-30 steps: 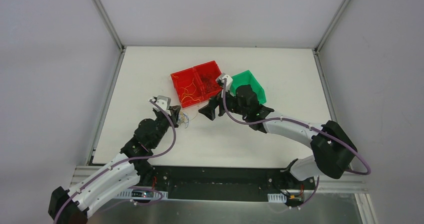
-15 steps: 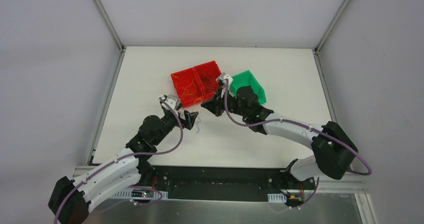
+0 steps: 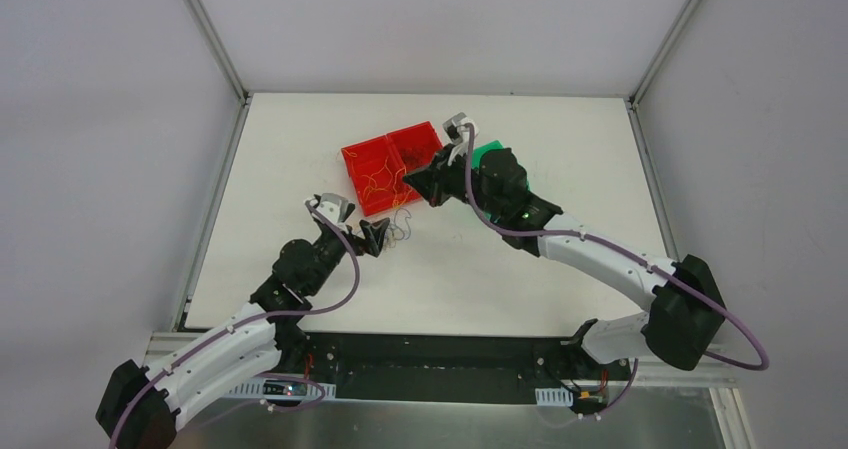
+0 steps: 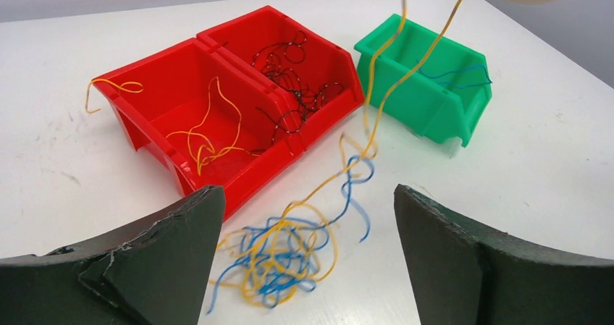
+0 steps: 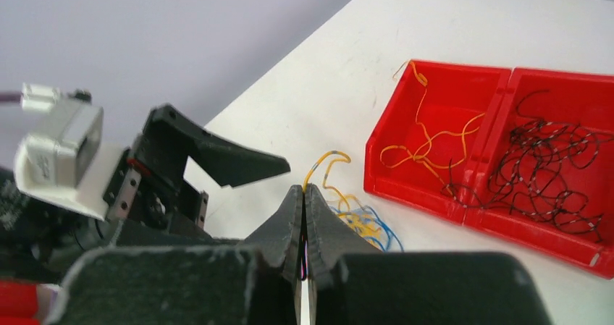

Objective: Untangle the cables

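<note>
My right gripper is holding the yellow cable taut. I will close my left gripper on the outer loop [image 3: 407, 213] [image 4: 371, 167] of the blue cable, beside that yellow cable.
The cables [image 4: 289, 256] lie as a small loopy clump of yellow and blue wires on the white table, just in front of the red bins. My left gripper [image 4: 308, 191] stands open around the near side of the clump, touching nothing. My right gripper [image 5: 304, 189] is shut on a yellow cable [image 4: 373, 86] that rises taut from the clump. In the top view the right gripper [image 3: 405, 180] hangs over the red bins' front edge, the left gripper [image 3: 378, 237] sits low beside the clump [image 3: 402, 227].
Two joined red bins stand behind the clump: the left one [image 4: 137, 111] holds yellow wires, the right one [image 4: 340, 68] dark wires. A green bin [image 4: 434, 115] with blue wires stands to their right, partly hidden by my right arm in the top view.
My left gripper let go of the clump and opened. My right gripper shut on a yellow strand and rose toward the bins, drawing it out of the clump.
</note>
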Controlling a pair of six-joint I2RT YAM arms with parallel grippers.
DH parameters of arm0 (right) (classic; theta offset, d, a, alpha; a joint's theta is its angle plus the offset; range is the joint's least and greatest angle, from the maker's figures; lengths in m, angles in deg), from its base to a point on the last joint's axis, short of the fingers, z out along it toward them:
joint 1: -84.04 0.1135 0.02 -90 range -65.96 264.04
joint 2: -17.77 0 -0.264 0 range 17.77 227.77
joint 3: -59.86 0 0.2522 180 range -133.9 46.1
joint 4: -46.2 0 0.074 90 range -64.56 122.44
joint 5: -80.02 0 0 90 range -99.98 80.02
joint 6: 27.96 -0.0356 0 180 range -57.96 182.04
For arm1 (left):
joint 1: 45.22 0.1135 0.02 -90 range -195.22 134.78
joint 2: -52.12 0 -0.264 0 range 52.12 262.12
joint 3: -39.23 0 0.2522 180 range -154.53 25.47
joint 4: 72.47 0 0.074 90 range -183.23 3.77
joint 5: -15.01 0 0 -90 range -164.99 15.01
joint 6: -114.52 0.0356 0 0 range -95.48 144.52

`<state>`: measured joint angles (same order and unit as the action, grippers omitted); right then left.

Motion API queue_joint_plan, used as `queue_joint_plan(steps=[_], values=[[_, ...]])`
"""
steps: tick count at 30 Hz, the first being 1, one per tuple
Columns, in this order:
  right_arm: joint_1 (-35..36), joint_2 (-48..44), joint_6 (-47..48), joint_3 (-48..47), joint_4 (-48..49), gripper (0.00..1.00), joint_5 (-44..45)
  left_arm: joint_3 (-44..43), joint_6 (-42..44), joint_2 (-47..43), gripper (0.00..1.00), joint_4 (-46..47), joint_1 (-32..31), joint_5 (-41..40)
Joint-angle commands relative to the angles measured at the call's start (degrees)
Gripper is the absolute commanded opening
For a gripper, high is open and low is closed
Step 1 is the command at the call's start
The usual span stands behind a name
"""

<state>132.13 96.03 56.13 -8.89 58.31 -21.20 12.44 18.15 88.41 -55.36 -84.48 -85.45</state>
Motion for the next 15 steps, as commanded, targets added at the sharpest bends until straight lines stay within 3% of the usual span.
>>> queue_joint_plan(steps=[1,8,15], values=[[-0.1,-3.2,-0.8,-11.3,-13.1,0.00,6.2,1.2,0.8,-1.6,0.89,3.6,0.4,-2.6],[-1.6,-10.3,-0.6,-10.0,-21.3,0.00,18.5,-0.4,0.1,2.3,0.88,3.8,0.3,2.8],[-1.6,-21.0,-3.9,3.1,-21.7,0.00,21.8,-3.2,0.3,13.0,0.85,7.6,0.4,11.4]])
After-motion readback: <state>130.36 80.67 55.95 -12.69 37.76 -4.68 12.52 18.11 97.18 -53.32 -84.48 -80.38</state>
